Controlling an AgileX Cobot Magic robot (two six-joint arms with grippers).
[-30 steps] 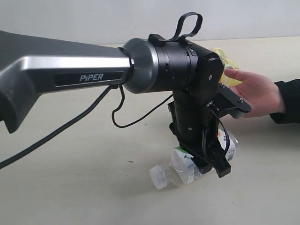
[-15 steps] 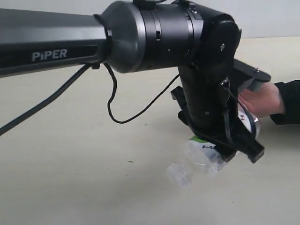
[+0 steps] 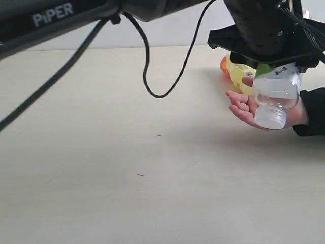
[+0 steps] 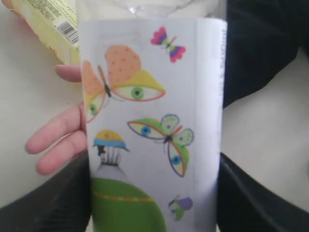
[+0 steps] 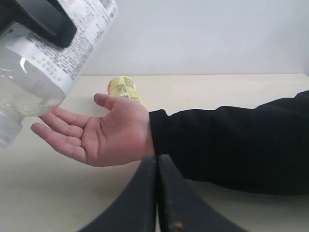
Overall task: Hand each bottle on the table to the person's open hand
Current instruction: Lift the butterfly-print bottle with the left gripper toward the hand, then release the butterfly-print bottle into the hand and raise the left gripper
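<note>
I should use my left gripper to set the butterfly-label bottle, now hanging just above the open hand, across the upturned palm (image 3: 264,100) and let go of it there, between the fingers and the black sleeve.
My left gripper (image 4: 153,193) is shut on the wide white-capped bottle with the colourful butterfly label (image 4: 149,125), one black finger on each side. In the exterior view this bottle (image 3: 274,94) hangs cap down just above the person's open hand (image 3: 245,107), which lies palm up at the right. The right wrist view shows the same bottle (image 5: 43,53) over the hand's fingers (image 5: 99,133). The yellow red-capped bottle (image 3: 234,68) lies on the table (image 3: 127,168) behind the hand. My right gripper (image 5: 157,166) is shut and empty, low near the black sleeve (image 5: 231,140). The two other bottles are out of view.
The left arm and its black cable (image 3: 152,76) cross the top of the exterior view. The person's forearm in the black sleeve (image 3: 311,112) rests on the table at the right edge. A pale wall stands behind the table.
The left gripper has lifted the colourful-label bottle off the table and carried it up and right, from in front of the hand to just above the palm.
</note>
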